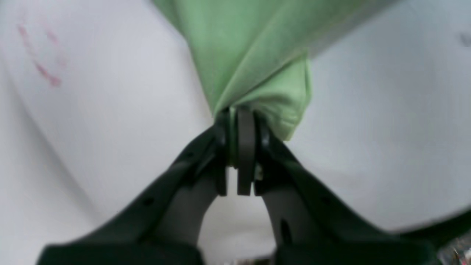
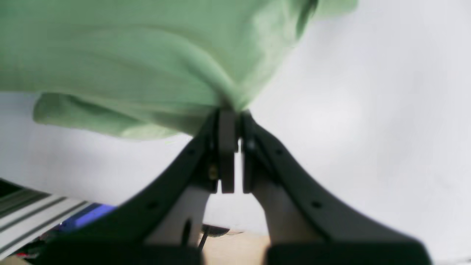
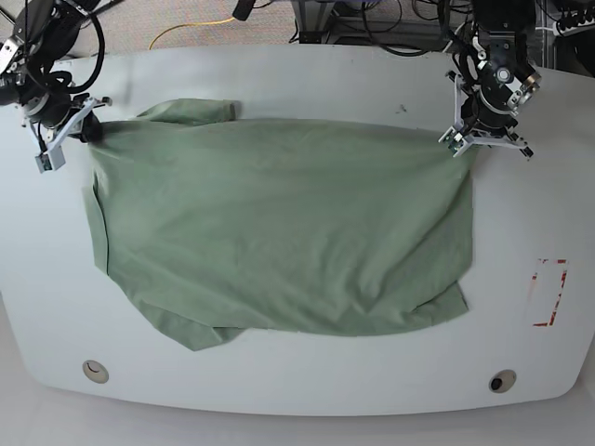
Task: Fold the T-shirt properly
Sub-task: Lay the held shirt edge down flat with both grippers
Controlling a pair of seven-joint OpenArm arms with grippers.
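Observation:
My left gripper needs to let go of the T-shirt's corner on top of the shirt itself, just inside the side edge nearest the red mark.
The pale green T-shirt [image 3: 279,232] lies spread wide on the white table [image 3: 307,84], and its far edge is pulled taut between my two grippers. My left gripper [image 3: 462,141] is shut on the far right corner, with the fabric [image 1: 250,48] bunching into the closed gripper [image 1: 237,114]. My right gripper [image 3: 88,130] is shut on the far left corner, where the cloth [image 2: 128,55] hangs from the closed gripper [image 2: 232,112]. A sleeve [image 3: 191,111] sticks out at the far left and another [image 3: 191,330] at the near left.
A red rectangular mark [image 3: 548,293] is on the table at the right, also seen in the left wrist view [image 1: 40,66]. Two round holes [image 3: 94,371] [image 3: 502,382] sit near the front edge. Cables [image 3: 195,28] lie on the floor behind the table.

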